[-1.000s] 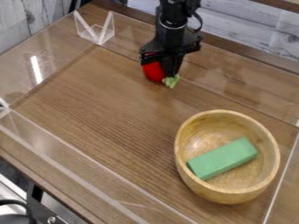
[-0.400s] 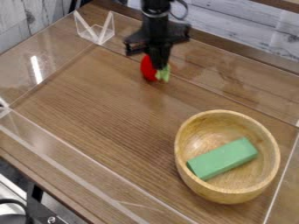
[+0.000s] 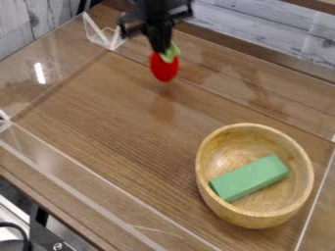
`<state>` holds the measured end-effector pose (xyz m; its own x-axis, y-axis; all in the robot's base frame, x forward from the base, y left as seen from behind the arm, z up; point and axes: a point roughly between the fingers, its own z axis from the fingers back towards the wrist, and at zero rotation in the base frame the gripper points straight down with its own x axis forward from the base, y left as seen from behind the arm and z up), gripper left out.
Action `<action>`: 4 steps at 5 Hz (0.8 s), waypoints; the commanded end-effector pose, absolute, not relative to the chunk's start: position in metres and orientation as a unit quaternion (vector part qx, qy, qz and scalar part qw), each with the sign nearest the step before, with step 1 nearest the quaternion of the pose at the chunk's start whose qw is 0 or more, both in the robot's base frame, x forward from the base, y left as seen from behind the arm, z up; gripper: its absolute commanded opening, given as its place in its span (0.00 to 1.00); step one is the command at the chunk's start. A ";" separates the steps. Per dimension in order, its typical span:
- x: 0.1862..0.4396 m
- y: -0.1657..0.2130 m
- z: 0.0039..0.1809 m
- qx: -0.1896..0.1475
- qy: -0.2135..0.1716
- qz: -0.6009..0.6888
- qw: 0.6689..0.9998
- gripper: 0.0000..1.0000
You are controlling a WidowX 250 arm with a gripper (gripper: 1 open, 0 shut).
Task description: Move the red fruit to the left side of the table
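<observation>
Next, my gripper lets go of the red fruit on the table (image 3: 105,65) just in front of the clear acrylic corner piece.
The red fruit (image 3: 163,66), a small bright red toy strawberry with a green leafy top, hangs above the brown wood-grain table (image 3: 118,127) near its far edge, left of centre. My black gripper (image 3: 163,49) points steeply down from the top of the view and is shut on the fruit's green top. The fruit is clear of the tabletop.
A wooden bowl (image 3: 256,208) holding a green rectangular block (image 3: 249,177) stands at the front right. Low clear acrylic walls (image 3: 105,31) edge the table, with a corner piece at the far left.
The gripper has risen and moved left with the red fruit in it. The fruit has left the tabletop and now hangs from the fingers.
</observation>
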<state>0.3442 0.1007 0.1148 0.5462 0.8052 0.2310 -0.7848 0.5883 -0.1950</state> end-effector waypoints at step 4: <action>0.330 0.176 0.125 -0.012 -0.209 0.463 0.861 0.00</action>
